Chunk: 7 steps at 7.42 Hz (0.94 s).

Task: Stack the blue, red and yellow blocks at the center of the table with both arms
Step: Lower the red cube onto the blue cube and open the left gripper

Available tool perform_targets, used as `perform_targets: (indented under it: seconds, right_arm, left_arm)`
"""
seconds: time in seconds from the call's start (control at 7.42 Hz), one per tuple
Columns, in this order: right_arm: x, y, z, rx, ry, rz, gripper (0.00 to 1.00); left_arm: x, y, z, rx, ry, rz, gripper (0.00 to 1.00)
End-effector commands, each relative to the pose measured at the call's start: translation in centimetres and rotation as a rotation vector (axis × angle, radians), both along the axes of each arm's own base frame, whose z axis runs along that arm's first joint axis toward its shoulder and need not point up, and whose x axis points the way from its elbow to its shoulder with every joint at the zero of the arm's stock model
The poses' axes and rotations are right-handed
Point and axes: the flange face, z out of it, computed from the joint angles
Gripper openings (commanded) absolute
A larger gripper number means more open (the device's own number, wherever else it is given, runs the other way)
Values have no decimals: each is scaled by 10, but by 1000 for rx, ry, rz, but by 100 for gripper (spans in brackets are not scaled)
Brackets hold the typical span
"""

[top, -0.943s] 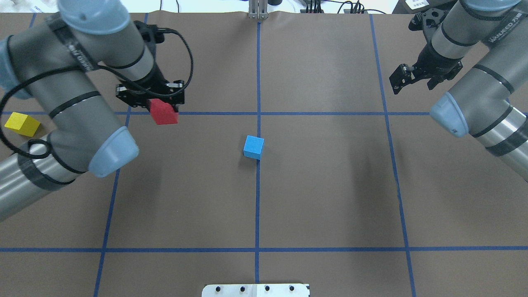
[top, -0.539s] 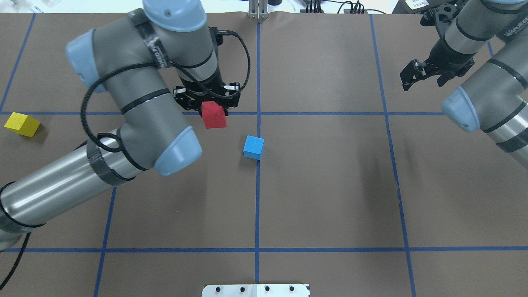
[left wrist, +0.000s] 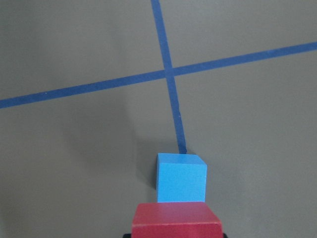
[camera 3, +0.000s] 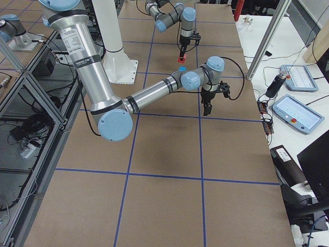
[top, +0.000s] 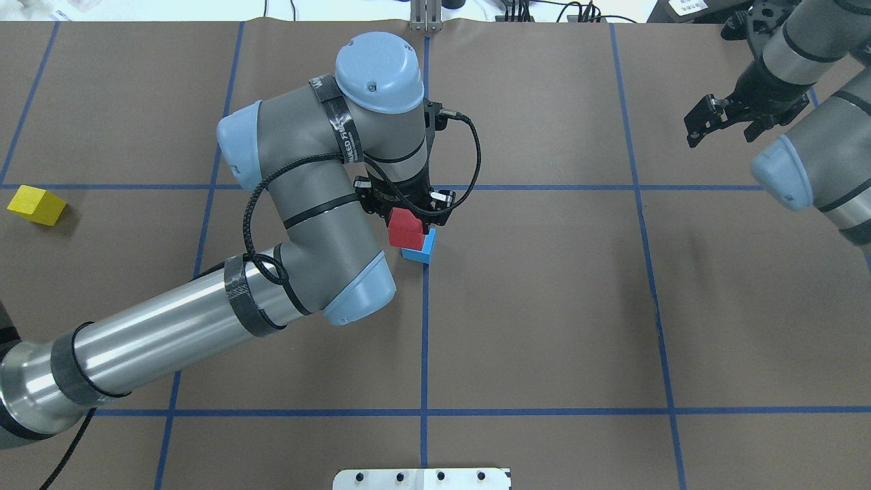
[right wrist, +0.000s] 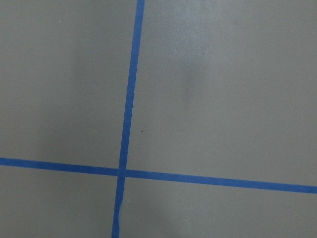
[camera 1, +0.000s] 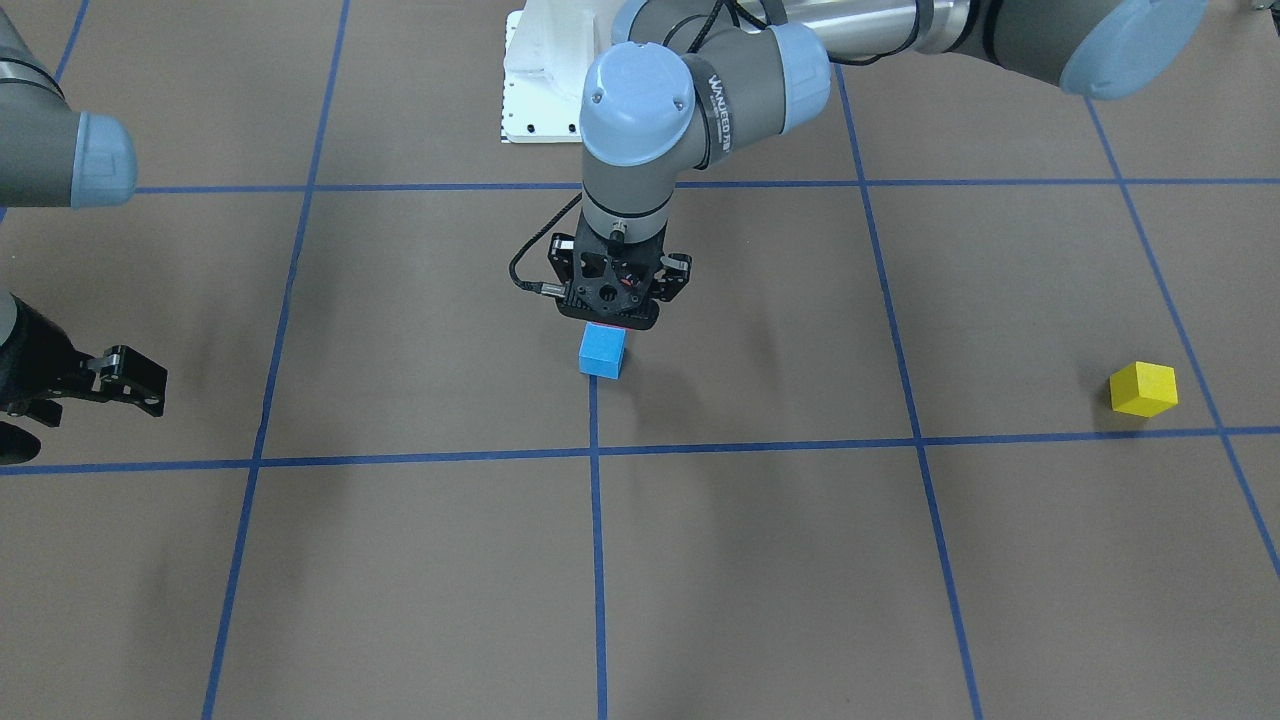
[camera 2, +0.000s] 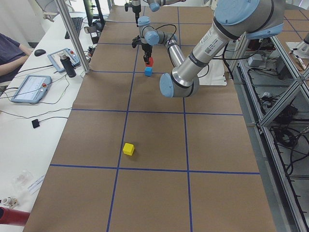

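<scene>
The red block, now held just above the blue block, will be let go by my left gripper on top of the blue block (camera 1: 603, 336) (left wrist: 181, 186).
My left gripper (top: 408, 216) is shut on the red block (top: 405, 229) and holds it just above the blue block (top: 423, 253), which sits on the table's centre line. The left wrist view shows the red block (left wrist: 176, 221) at the bottom edge, with the blue block (left wrist: 181, 177) just beyond it. In the front view the gripper (camera 1: 617, 305) hides most of the red block above the blue block (camera 1: 603, 352). The yellow block (top: 36, 205) lies far to the left, also seen in the front view (camera 1: 1143, 389). My right gripper (top: 725, 124) is open and empty at the far right.
Blue tape lines (top: 424, 327) divide the brown table into squares. A white base plate (top: 422, 479) sits at the near edge. In the exterior left view a person (camera 2: 12, 50) sits at a side desk with tablets (camera 2: 30, 89).
My left arm has swung right with the red block, from the left grid line to over the blue block. My right gripper has drawn back toward the far right corner.
</scene>
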Motion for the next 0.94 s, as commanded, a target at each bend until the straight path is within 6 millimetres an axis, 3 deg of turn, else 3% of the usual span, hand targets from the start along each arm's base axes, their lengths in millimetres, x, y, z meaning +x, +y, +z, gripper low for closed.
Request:
perform_targets:
  seconds: [0.0,0.81]
  right_arm:
    - [-1,-1,4,-8,3,-1,99]
    - [-2,-2,9,-18,3,-3,99]
  left_arm:
    - [17,-8,14,8,18,-1,0]
    - [29,-13,24,10,24,0,0]
